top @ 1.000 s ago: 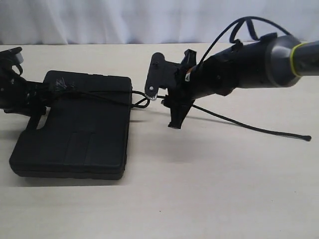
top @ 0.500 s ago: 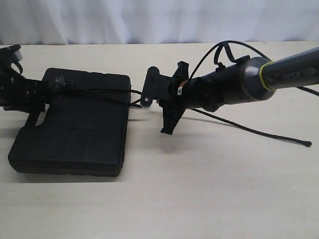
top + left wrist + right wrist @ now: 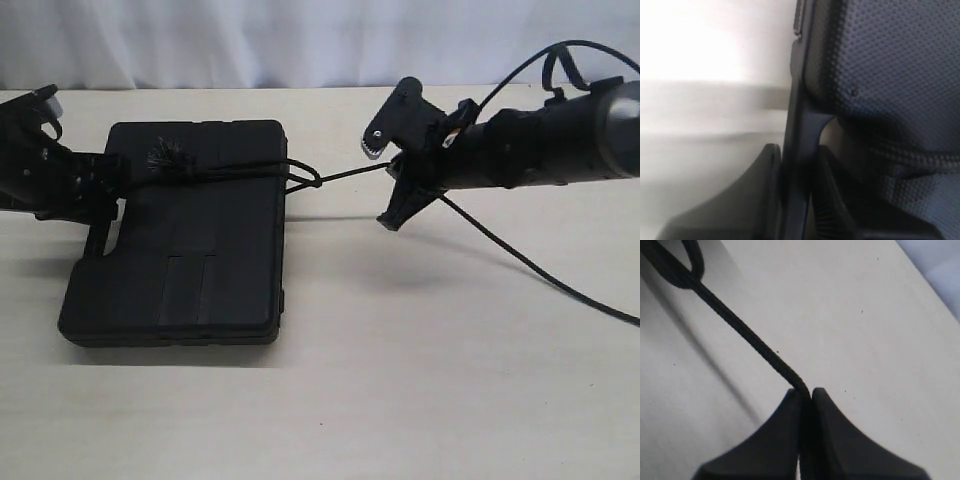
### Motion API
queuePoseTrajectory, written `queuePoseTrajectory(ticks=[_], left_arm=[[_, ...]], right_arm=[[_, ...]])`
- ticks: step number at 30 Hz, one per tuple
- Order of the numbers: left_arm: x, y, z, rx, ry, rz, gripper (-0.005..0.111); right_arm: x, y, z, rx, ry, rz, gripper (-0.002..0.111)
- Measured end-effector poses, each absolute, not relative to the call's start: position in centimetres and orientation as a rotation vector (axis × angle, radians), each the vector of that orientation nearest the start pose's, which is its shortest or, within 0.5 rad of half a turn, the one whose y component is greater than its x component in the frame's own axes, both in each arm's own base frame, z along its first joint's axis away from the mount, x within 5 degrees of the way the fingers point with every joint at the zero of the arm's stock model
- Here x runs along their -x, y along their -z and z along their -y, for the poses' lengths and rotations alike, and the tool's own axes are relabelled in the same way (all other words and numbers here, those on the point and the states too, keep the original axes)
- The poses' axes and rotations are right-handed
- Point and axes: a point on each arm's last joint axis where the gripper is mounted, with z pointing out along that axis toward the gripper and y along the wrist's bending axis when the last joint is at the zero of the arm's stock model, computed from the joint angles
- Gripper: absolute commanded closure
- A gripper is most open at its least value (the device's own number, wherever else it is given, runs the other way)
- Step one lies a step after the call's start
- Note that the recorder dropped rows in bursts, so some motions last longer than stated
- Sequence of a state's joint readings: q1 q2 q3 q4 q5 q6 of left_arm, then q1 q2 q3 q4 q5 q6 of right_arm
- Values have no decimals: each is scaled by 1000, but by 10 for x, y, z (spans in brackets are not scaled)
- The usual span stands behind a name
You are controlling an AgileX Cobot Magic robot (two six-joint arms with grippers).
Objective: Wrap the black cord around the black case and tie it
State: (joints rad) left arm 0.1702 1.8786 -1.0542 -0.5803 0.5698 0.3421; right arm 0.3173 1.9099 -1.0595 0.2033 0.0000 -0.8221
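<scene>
The robot's left gripper will release the black case, centred on the table (image 3: 299, 245) with the cord lying across its top.
The black case (image 3: 180, 250) lies flat on the left of the table. The black cord (image 3: 240, 170) crosses its far part, from a frayed tuft (image 3: 164, 157) to a loop (image 3: 305, 178) at the case's right edge. From there it runs taut to my right gripper (image 3: 392, 170), which is shut on it, and its tail (image 3: 540, 270) trails off to the right. In the right wrist view the cord (image 3: 745, 335) enters the shut gripper (image 3: 806, 392). My left gripper (image 3: 95, 195) clamps the case's left edge. In the left wrist view, that gripper (image 3: 795, 160) pinches a thin rim of the case (image 3: 880, 60).
The beige table (image 3: 350, 400) holds only the case and cord. A white curtain (image 3: 250, 40) hangs behind the table's far edge. The right arm's smooth cable (image 3: 560, 55) loops above its wrist.
My right gripper has shut on the cord and pulled to the right, drawing it taut while the loop stays open. The case has slid right, and the left gripper has kept its hold.
</scene>
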Motion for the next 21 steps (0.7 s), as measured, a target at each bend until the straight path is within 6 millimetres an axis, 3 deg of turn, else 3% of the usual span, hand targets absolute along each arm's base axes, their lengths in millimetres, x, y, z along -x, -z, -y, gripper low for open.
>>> queuePoseTrajectory(ticks=[12,18,21], left_arm=[[-349,-146,-28,393,469,-2768,107],[-351,-145,-40,396,383,-2736,107],[-354,-146,-38,380,359,-2714,107]], right_arm=[[-364,-135,-79,753,143,-2241,104],[-359,-126,-29,542,230,-2290,104],[-353,-120,-22,529,223,-2336,104]])
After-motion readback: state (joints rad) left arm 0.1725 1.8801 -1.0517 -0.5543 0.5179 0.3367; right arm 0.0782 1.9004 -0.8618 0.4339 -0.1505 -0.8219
